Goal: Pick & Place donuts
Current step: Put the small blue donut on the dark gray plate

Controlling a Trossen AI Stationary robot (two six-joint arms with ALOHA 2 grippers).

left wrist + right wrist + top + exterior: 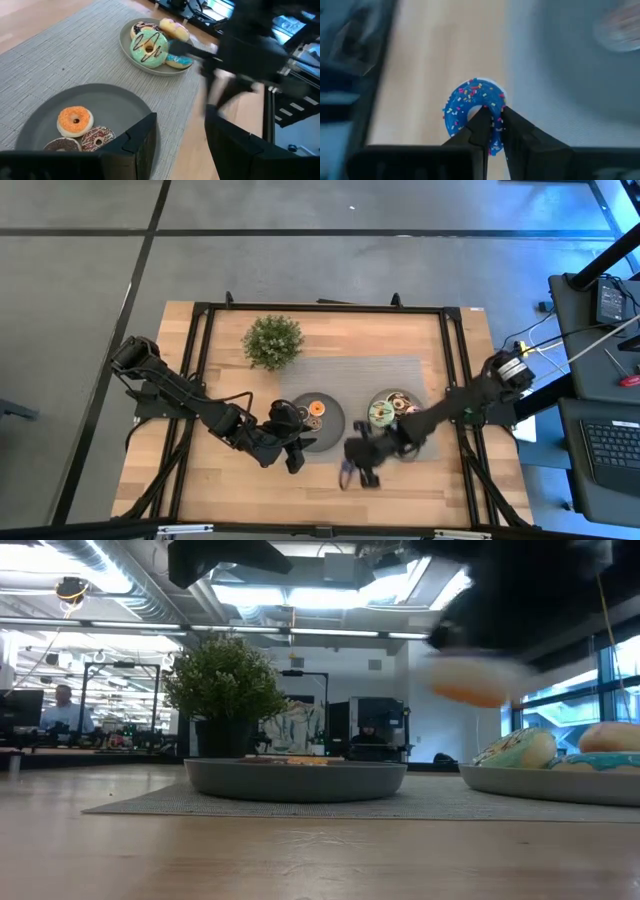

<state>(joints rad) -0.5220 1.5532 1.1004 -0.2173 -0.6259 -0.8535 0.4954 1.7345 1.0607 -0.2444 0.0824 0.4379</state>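
Observation:
Next, my right gripper sets the blue-purple donut down and lets go on the dark grey plate, snug (328,417) against the orange and brown donuts.
My right gripper (492,117) is shut on a small blue-purple ring donut with coloured sprinkles (465,102), above the wood near the mat's near edge (348,472). My left gripper (180,145) is open and waits over the near rim of the dark grey plate (330,412). An orange (75,120), a brown (98,137) and a dark brown mini donut (62,145) lie flat on the plate. A green (149,47), a chocolate (140,27), a pink (174,29) and a blue donut (179,61) lie in the pale grey bowl (397,390). My right gripper pinches the ring's wall (496,131): one finger (481,119) reaches into the donut's hole and the other (517,125) lies against its outer side. The fingers come from above. The donut is lifted clear of the table.
Plate and bowl stand side by side on a grey woven mat (350,370). A potted plant (272,340) stands at the mat's far left corner. Bare wood lies along the table's near edge. Black frame rails run down both sides.

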